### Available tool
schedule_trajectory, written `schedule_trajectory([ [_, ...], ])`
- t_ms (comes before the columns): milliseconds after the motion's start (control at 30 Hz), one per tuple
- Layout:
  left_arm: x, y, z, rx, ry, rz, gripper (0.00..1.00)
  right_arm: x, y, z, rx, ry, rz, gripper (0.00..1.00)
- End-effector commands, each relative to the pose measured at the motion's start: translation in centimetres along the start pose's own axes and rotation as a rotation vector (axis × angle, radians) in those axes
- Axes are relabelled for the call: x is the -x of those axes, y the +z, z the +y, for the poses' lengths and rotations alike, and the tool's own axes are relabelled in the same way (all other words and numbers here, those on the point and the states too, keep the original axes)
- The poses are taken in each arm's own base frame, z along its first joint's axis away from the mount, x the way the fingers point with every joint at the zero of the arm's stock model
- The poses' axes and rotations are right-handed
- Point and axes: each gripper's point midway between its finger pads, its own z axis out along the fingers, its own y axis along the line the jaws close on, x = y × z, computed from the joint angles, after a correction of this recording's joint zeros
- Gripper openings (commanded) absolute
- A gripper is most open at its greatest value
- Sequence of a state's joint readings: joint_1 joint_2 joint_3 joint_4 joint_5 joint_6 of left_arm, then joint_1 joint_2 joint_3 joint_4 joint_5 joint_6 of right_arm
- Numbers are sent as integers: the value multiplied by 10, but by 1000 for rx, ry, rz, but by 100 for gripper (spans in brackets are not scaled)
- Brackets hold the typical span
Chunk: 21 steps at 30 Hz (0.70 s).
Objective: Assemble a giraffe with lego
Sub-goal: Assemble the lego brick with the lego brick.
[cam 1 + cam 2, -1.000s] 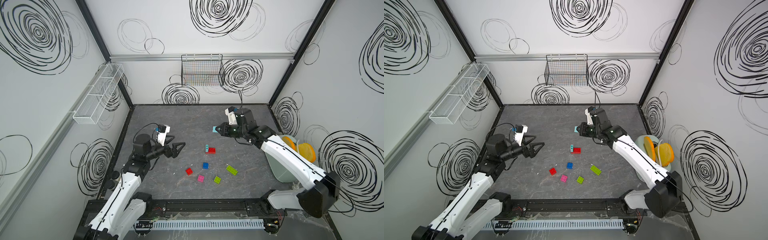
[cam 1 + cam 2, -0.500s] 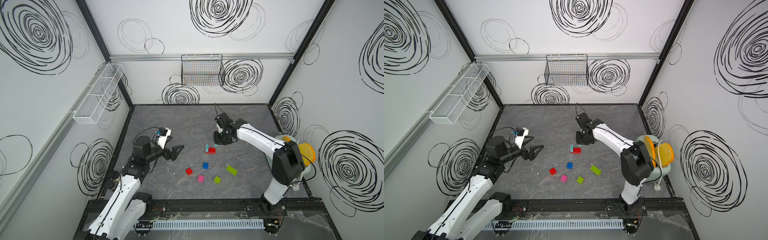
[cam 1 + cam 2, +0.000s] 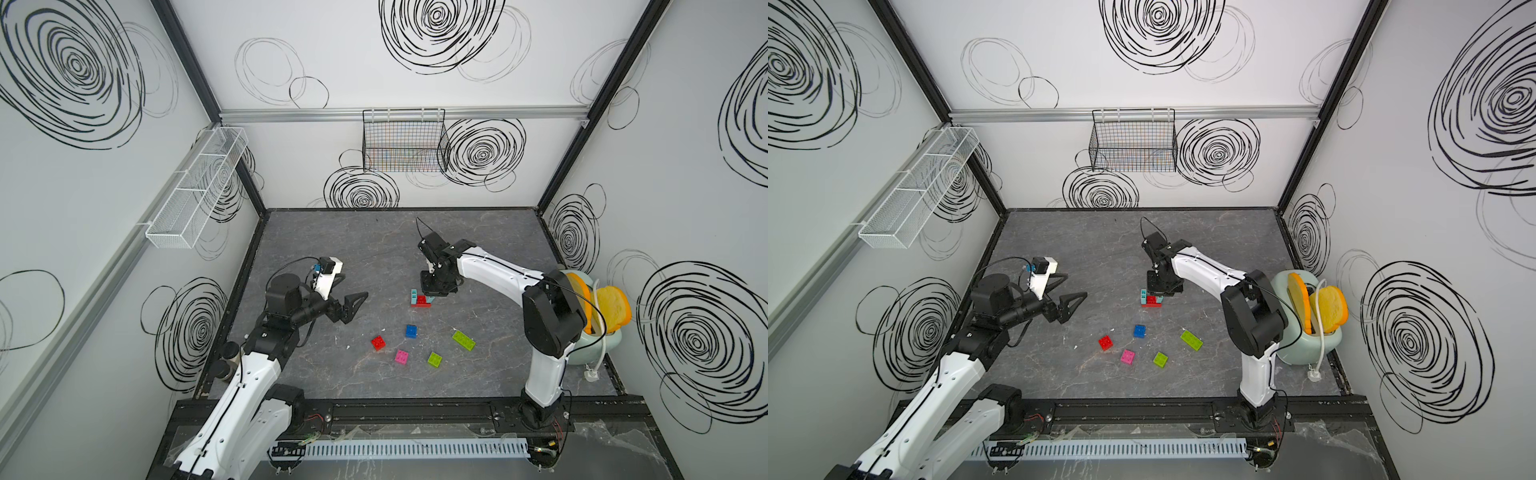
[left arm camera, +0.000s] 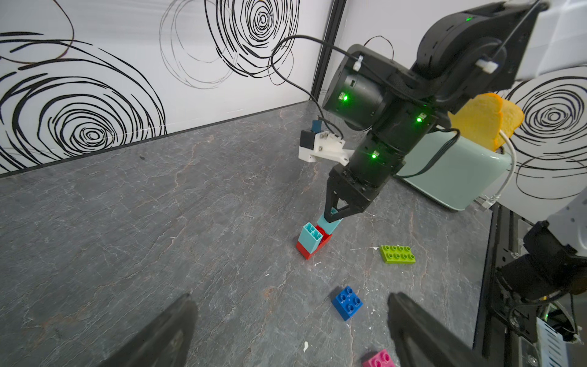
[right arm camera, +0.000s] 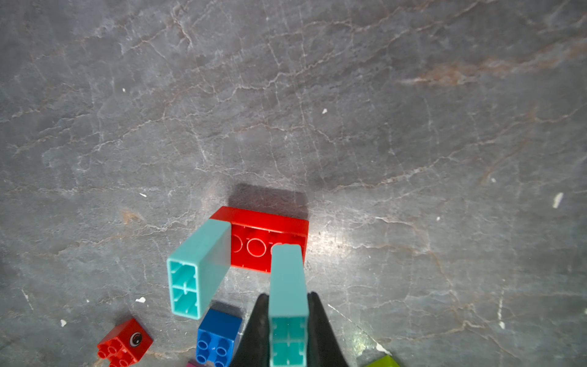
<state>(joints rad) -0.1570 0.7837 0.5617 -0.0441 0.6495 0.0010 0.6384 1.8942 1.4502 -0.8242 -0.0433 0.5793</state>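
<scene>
Next, I close my left gripper on the long sides (image 3: 421, 304) (image 4: 320, 246) of the red body brick, leaving the cyan bricks sticking out past its fingers.
The lego red body brick (image 5: 270, 235) lies studs-down on the grey table, with one cyan brick (image 5: 198, 270) standing on its underside. My right gripper (image 5: 287, 295) is shut on a second cyan brick (image 5: 287, 279), whose far end meets the red brick beside the first. In both top views this cluster (image 3: 420, 300) (image 3: 1151, 302) sits mid-table under the right gripper (image 3: 432, 291) (image 3: 1160, 291). My left gripper (image 4: 290, 298) (image 3: 353, 286) hangs open and empty, left of the bricks. No assembled giraffe shows.
Loose bricks lie nearer the front: red eyed brick (image 3: 378, 343), blue (image 3: 411, 331), pink (image 3: 401, 357), small lime (image 3: 434, 359), long lime (image 3: 464, 340). A mint toaster (image 3: 1304, 340) with yellow toast stands at the right edge. A wire basket (image 3: 405, 141) hangs on the back wall.
My right arm has come forward and down from the back of the table, bringing the cyan brick onto the red brick. The left gripper has barely moved.
</scene>
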Motion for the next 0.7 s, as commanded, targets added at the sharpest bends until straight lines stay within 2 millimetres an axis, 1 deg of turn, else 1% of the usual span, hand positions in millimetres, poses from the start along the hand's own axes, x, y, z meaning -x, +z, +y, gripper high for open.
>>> schedule_trajectory([
  [0, 5, -1, -6, -24, 42, -30, 98, -2, -2, 1, -19, -4, 22, 0],
  [300, 4, 0, -7, -33, 41, -30, 98, -6, 2, -2, -49, -8, 43, 0],
  [667, 4, 0, -10, -42, 48, -33, 98, -7, 11, -6, -77, 4, 62, 0],
])
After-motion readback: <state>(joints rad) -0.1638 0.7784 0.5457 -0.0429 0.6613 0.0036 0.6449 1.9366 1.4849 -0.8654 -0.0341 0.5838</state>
